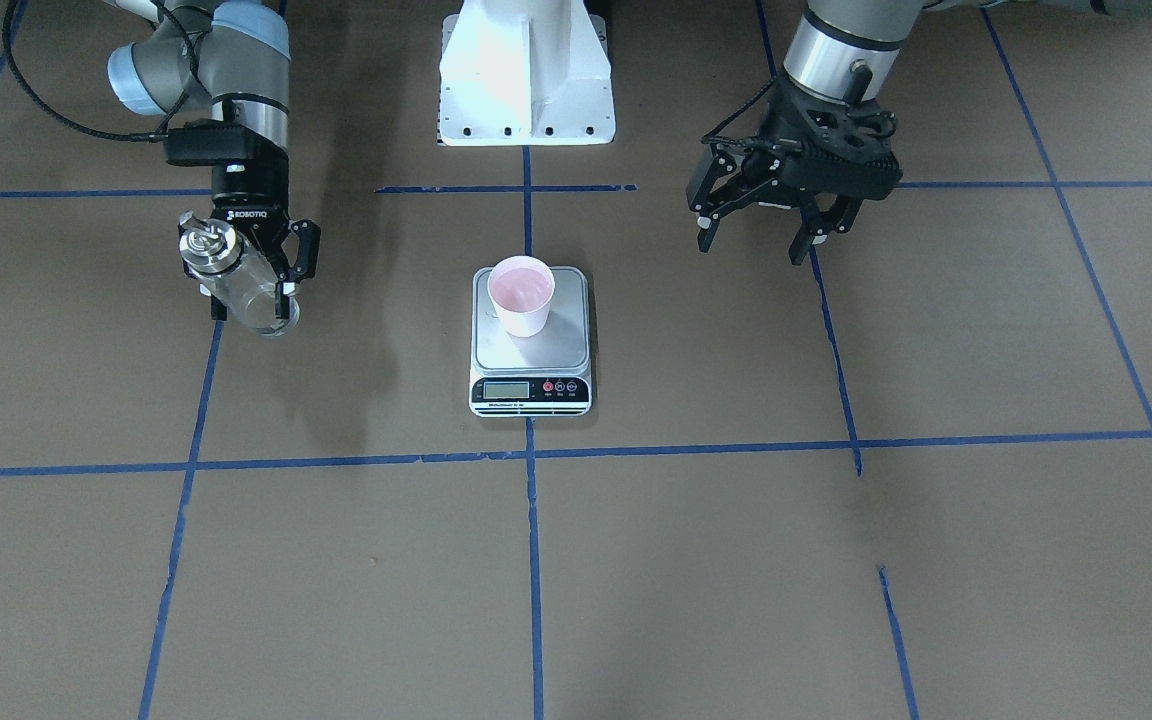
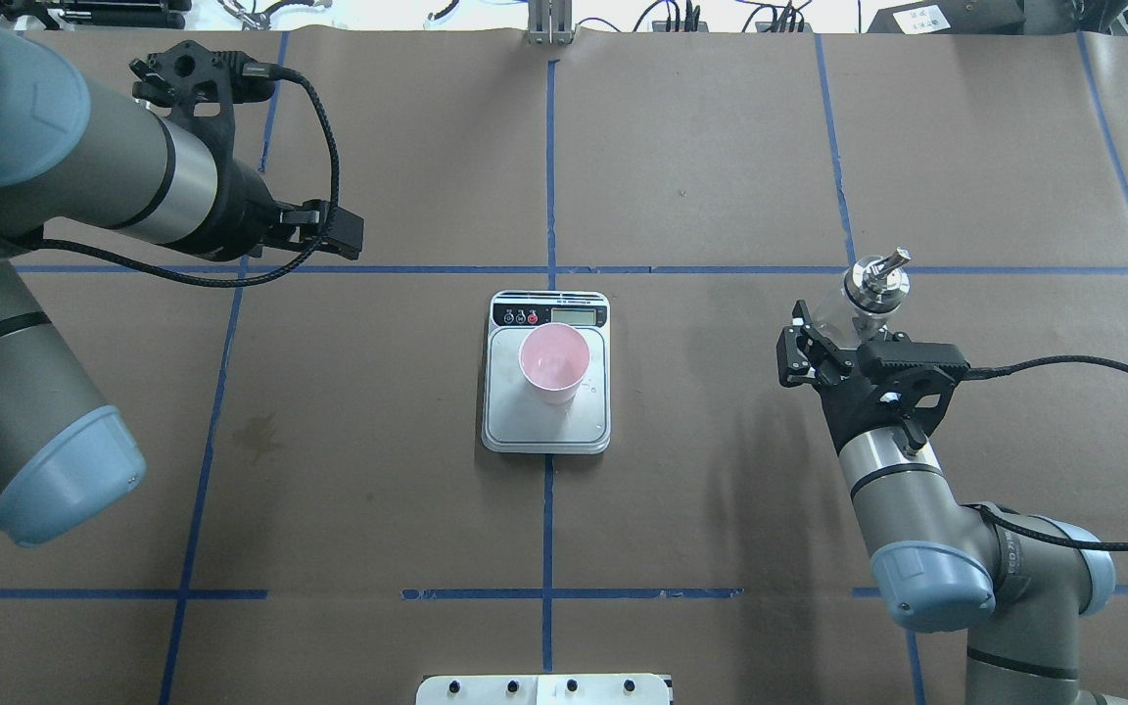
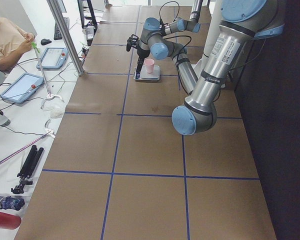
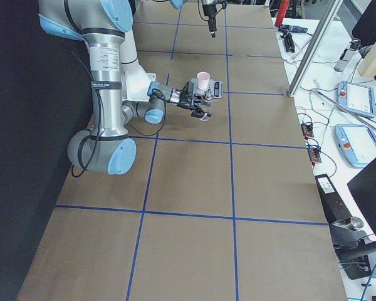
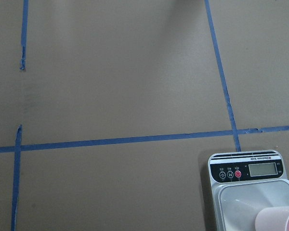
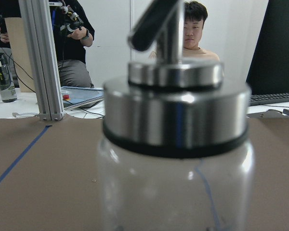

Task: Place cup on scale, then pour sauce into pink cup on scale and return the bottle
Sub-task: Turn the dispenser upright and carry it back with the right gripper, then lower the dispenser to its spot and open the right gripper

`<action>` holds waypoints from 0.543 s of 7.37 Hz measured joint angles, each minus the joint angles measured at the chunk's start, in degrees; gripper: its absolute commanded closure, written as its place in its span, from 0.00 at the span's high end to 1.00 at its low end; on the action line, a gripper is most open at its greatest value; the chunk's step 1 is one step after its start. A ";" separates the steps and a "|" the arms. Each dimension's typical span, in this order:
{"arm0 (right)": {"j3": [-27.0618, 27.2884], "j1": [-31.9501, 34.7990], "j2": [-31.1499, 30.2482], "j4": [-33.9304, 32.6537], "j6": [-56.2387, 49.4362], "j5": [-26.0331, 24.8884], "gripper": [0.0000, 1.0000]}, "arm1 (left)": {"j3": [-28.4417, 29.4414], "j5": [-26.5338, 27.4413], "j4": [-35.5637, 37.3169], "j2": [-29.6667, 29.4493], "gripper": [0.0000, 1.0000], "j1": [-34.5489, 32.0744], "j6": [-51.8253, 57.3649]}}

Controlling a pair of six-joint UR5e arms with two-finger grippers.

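Note:
The robot's right gripper will set the clear glass bottle down on the blue tape line (image 1: 225, 368), just short of the tape crossing.
The pale pink cup (image 1: 521, 295) stands upright on the silver scale (image 1: 536, 355) at the table's middle; both also show in the overhead view, the cup (image 2: 554, 362) on the scale (image 2: 544, 426). My right gripper (image 1: 251, 295) is shut on the clear glass bottle (image 1: 241, 280) with its metal cap and spout, well to the robot's right of the scale. The bottle (image 6: 176, 144) fills the right wrist view and looks upright. My left gripper (image 1: 751, 250) is open and empty, hanging above the table on the other side of the scale. The left wrist view shows the scale's display corner (image 5: 250, 168).
The white robot base (image 1: 526, 70) stands behind the scale. Blue tape lines (image 1: 533, 560) cross the brown table. Operators, tablets and an aluminium post (image 6: 41, 57) are beyond the table's far edge.

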 measured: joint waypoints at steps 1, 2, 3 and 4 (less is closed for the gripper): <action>-1.54 0.12 -0.31 0.03 2.42 0.59 0.00 | -0.14 0.05 0.02 0.00 0.99 -0.07 -0.04; -3.41 0.23 -0.32 0.05 3.60 0.85 0.00 | -0.32 0.09 0.01 0.00 0.99 -0.10 -0.41; -4.75 0.44 -0.25 0.06 4.10 0.93 0.00 | -0.40 0.11 -0.02 -0.03 0.99 -0.10 -0.90; -5.57 0.77 -0.18 0.06 4.33 0.89 0.00 | -0.45 0.12 -0.04 -0.06 0.99 -0.09 -1.25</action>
